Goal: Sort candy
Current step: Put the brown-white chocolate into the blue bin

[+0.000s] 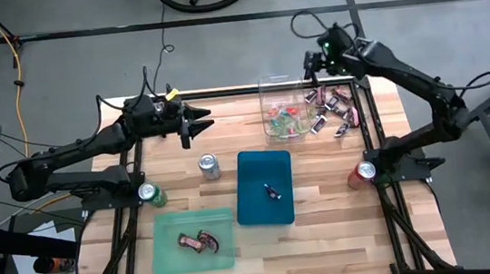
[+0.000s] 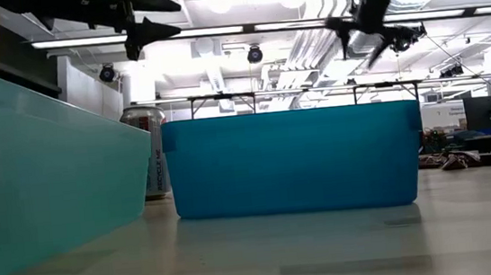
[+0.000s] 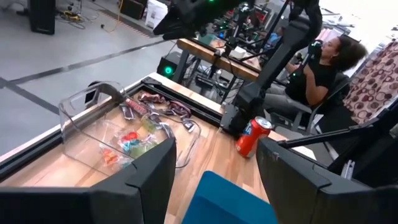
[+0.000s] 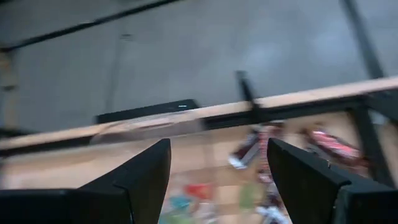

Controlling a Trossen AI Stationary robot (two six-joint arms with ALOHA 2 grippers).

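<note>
Next, I grip the near end of the dark candy bar (image 1: 339, 133) closest to the red can with my right gripper.
Dark and red-brown wrapped candy bars (image 1: 338, 109) lie loose on the table's far right, and also show in the right wrist view (image 4: 323, 142). Bright red, green and blue sweets (image 1: 283, 119) sit inside a clear bin (image 1: 269, 89). One dark piece (image 1: 272, 190) lies in the blue tray (image 1: 255, 211), and two red-brown bars (image 1: 199, 242) lie in the green tray (image 1: 171, 254). My left gripper (image 1: 200, 123) hovers open over the table's far left part, pointing toward the clear bin. My right gripper (image 1: 314, 64) hangs open above the far edge, beside the bin and the loose bars.
A silver can (image 1: 209, 165) stands left of the blue tray, a green can (image 1: 151, 194) at the left frame and a red can (image 1: 361, 174) at the right frame. Bare wood lies near the front edge. A person (image 3: 320, 59) sits beyond the table's right side.
</note>
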